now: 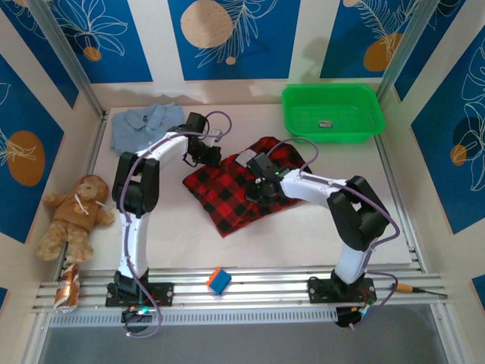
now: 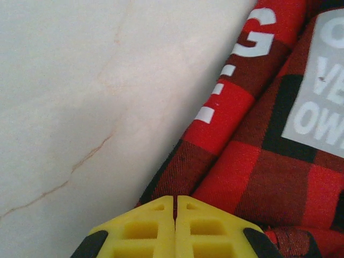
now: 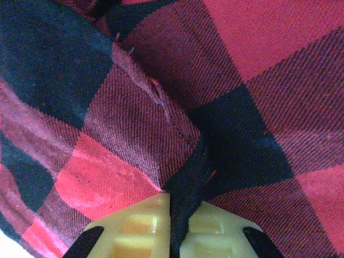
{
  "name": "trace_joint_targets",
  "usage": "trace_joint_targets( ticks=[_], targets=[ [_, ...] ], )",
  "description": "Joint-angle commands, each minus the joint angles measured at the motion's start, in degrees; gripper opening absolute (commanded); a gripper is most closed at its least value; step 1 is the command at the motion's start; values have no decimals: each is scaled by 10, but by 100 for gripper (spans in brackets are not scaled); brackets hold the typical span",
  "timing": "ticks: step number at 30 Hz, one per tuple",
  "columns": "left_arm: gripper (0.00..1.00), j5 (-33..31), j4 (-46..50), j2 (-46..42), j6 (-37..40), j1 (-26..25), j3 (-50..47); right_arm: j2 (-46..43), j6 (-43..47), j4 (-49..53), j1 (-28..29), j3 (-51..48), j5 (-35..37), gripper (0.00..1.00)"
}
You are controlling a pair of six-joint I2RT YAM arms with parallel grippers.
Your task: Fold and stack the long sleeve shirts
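My left gripper needs to open, lift clear and take the flannel shirt's edge point(image 1: 200, 200) facing the teddy bear, because its fingers catch barely a sliver of the hem.
The red-and-black checked flannel shirt point(image 1: 227, 193) lies crumpled in the middle of the table, its white lettering point(image 2: 317, 107) showing in the left wrist view. My left gripper point(image 1: 206, 155) is at the shirt's far left edge, and its yellow fingers point(image 2: 176, 201) are shut with a sliver of the red hem point(image 2: 183, 161) between the tips. My right gripper point(image 1: 256, 186) is over the middle of the shirt. It point(image 3: 183, 207) is shut on a raised dark fold of the flannel point(image 3: 134, 123). The light blue collared shirt point(image 1: 145, 125) lies flat at the far left corner, apart from both grippers.
A green basket point(image 1: 288, 106) stands at the far right with a small object inside. A teddy bear point(image 1: 76, 212) sits at the left edge, with a drink can point(image 1: 68, 290) near it. A blue block point(image 1: 218, 280) rests on the front rail. Bare white table point(image 2: 80, 80) lies left of the flannel.
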State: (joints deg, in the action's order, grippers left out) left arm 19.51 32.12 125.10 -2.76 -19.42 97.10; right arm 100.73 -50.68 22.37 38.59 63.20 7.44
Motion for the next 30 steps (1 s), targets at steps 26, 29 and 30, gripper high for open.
trace_joint_targets(
  ticks=[26, 29, 30],
  targets=[
    [0, -14, -18, -43, 47, -48, 17, -143, -110, 74, 78, -90, 126, 8],
    [1, -39, -17, -19, 49, -48, 32, -127, -99, 46, 68, -104, 127, 9],
    [1, -49, -10, -9, 52, -48, 42, -121, -94, 37, 64, -106, 131, 9]
  ],
)
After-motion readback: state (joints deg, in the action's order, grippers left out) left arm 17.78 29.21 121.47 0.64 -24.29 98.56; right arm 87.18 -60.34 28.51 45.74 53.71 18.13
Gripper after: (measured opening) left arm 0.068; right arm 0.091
